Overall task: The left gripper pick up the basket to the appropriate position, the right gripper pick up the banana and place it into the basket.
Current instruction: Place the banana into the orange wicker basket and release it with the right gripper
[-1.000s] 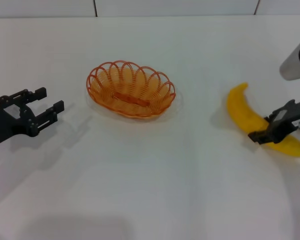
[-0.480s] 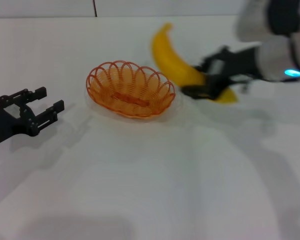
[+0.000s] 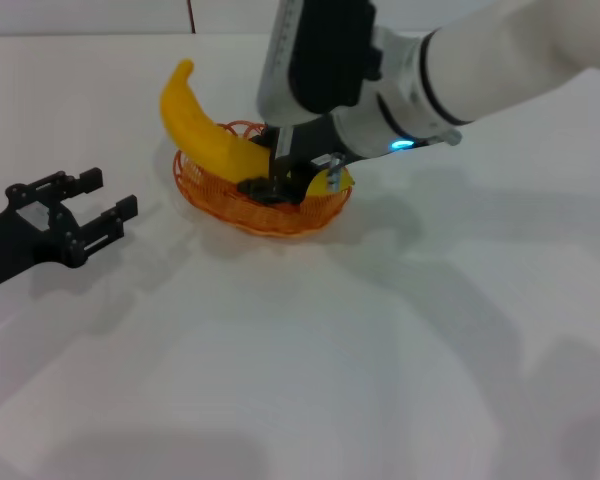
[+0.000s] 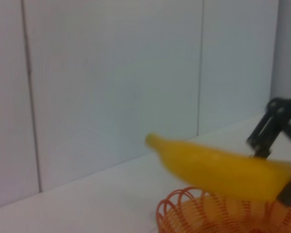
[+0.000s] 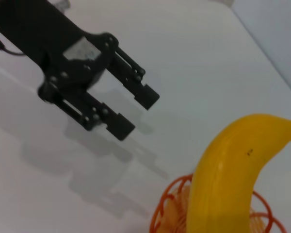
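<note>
The banana will leave my right gripper across the middle of the orange wicker basket [image 3: 267, 179], ends over the basket's rim.
The orange wicker basket [image 3: 280, 222] sits on the white table, left of centre. The yellow banana [image 3: 205, 130] is tilted over it, with its upper tip past the basket's left rim and its lower end above the right rim. My right gripper [image 3: 275, 175] is shut on the banana's middle, just above the basket. My left gripper [image 3: 110, 195] is held open and empty above the table, a short way left of the basket. The left wrist view shows the banana [image 4: 223, 167] above the basket [image 4: 203, 216]. The right wrist view shows the banana [image 5: 228, 179], the basket rim [image 5: 166, 209] and the left gripper [image 5: 131, 109].
The white right arm [image 3: 460, 70] reaches in from the upper right across the table's back half. A pale wall [image 4: 111, 73] stands behind the table.
My right arm has lifted the banana off the table at the right and carried it left, to above the basket. The left gripper has barely moved.
</note>
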You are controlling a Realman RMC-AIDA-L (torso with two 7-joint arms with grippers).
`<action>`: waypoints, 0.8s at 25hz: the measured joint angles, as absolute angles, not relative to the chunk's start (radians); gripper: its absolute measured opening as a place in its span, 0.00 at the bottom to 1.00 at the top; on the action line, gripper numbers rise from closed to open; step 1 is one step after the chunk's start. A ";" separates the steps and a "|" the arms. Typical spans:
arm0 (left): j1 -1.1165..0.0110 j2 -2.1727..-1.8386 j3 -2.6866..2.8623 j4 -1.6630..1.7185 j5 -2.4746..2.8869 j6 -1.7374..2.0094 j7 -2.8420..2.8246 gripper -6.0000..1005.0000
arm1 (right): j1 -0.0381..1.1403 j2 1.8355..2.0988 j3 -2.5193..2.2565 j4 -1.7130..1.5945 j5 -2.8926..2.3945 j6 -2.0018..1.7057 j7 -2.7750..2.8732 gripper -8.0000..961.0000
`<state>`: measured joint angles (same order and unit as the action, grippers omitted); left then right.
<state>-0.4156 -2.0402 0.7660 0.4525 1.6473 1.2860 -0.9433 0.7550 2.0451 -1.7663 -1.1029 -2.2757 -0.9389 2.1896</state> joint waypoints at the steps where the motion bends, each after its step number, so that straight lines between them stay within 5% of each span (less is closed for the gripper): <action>1: -0.417 -2.040 0.772 0.452 1.646 1.286 -0.943 0.58 | 0.772 2.046 -1.777 -1.071 -2.276 -0.925 2.193 0.53; 20: -0.414 -2.041 0.795 0.450 1.641 1.287 -0.943 0.58 | 0.746 2.043 -1.737 -1.010 -2.274 -0.884 2.183 0.55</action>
